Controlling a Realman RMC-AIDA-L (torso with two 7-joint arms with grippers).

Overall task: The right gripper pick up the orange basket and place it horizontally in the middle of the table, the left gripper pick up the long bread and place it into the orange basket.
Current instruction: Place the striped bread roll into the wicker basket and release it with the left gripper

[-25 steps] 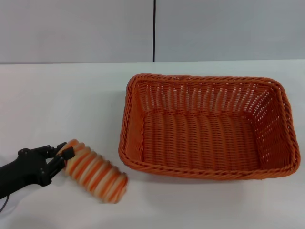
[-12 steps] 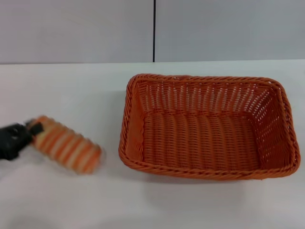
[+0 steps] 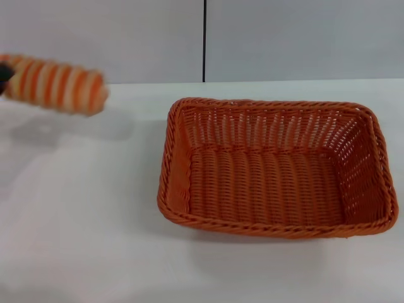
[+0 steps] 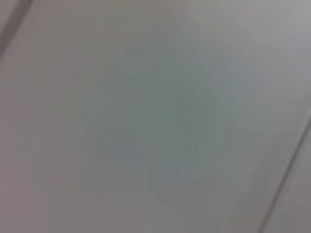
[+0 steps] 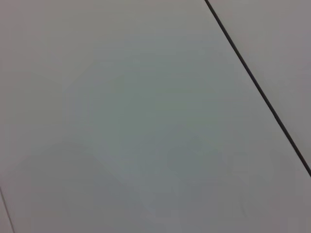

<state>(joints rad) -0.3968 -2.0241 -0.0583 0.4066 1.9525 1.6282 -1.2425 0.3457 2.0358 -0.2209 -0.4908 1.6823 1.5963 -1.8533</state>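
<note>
Next, I will lower the long bread, now still well above the white table, and let go of it with my left gripper in the orange basket's far corner (image 3: 219, 146) by the dark wall seam.
The long bread (image 3: 58, 85), cream with orange cross stripes, hangs in the air at the far left of the head view, well above the white table (image 3: 82, 214). Only a dark sliver of my left gripper (image 3: 4, 74) shows at the picture's edge, holding the bread's outer end. The orange basket (image 3: 271, 228) lies lengthwise across the table, right of the middle, with nothing inside it. The bread is to the left of the basket and apart from it. My right gripper is out of view. Both wrist views show only plain grey panels.
A grey wall with a dark vertical seam (image 3: 204, 41) stands behind the table. The bread's faint shadow (image 3: 69, 129) falls on the white surface left of the basket.
The left gripper has lifted the bread from the table's near left up and back, almost out of the head view. The basket has not moved.
</note>
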